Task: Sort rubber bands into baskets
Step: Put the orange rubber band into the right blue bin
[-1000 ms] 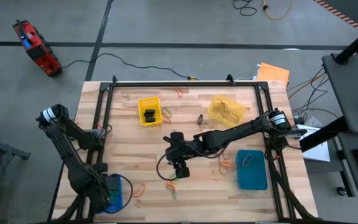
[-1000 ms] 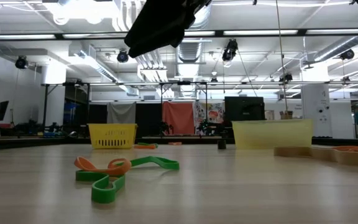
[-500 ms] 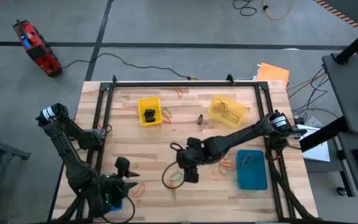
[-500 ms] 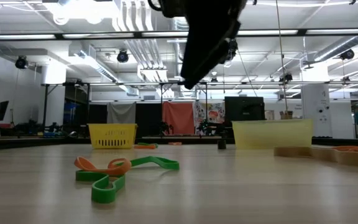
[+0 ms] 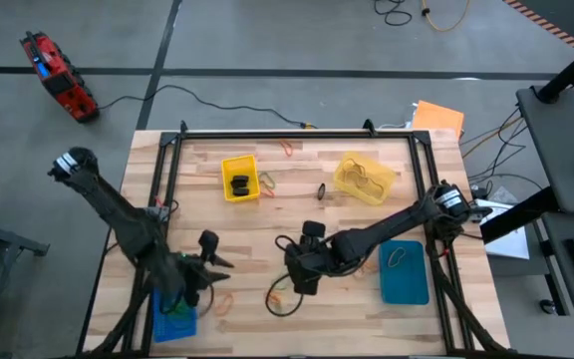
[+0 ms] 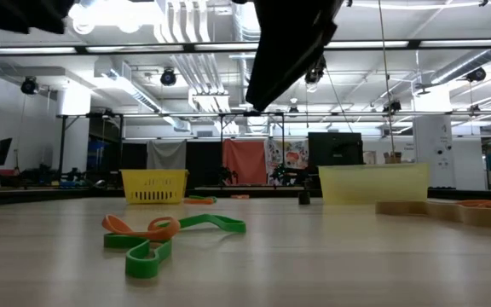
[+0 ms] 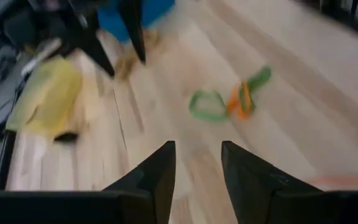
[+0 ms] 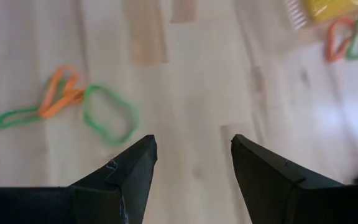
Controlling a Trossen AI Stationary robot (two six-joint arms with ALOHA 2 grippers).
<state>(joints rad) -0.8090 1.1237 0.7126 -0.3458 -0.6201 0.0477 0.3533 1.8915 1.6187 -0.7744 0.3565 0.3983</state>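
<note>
The robot's right gripper should close on the near end (image 5: 270,194) (image 8: 334,56) of the orange rubber band that is beside the bright yellow basket, next to a green one.
A green and orange cluster of rubber bands (image 5: 282,294) lies flat on the wooden table near its front middle; it also shows in the low view (image 6: 156,239), the left wrist view (image 7: 207,104) and the right wrist view (image 8: 110,115). My right gripper (image 5: 299,284) hangs open just above and beside it, its fingers (image 8: 123,177) apart. My left gripper (image 5: 222,271) is open and empty to the cluster's left, above the table, beside the bright blue basket (image 5: 172,321). The teal basket (image 5: 404,271) stands at the front right.
The bright yellow basket (image 5: 239,178) holds chunky black objects. The pale yellow basket (image 5: 364,178) holds tan bands. Loose bands lie by the blue basket (image 5: 222,302), beside the teal basket (image 5: 365,264) and near the far edge (image 5: 287,148). A dark frame (image 5: 297,133) rims the table.
My left gripper has come up out of the bright blue basket and swung toward the table's right and far side, nearer the green and orange bands. My right gripper has gone a little toward the table's near and right edges, over those bands. The bands have not moved.
</note>
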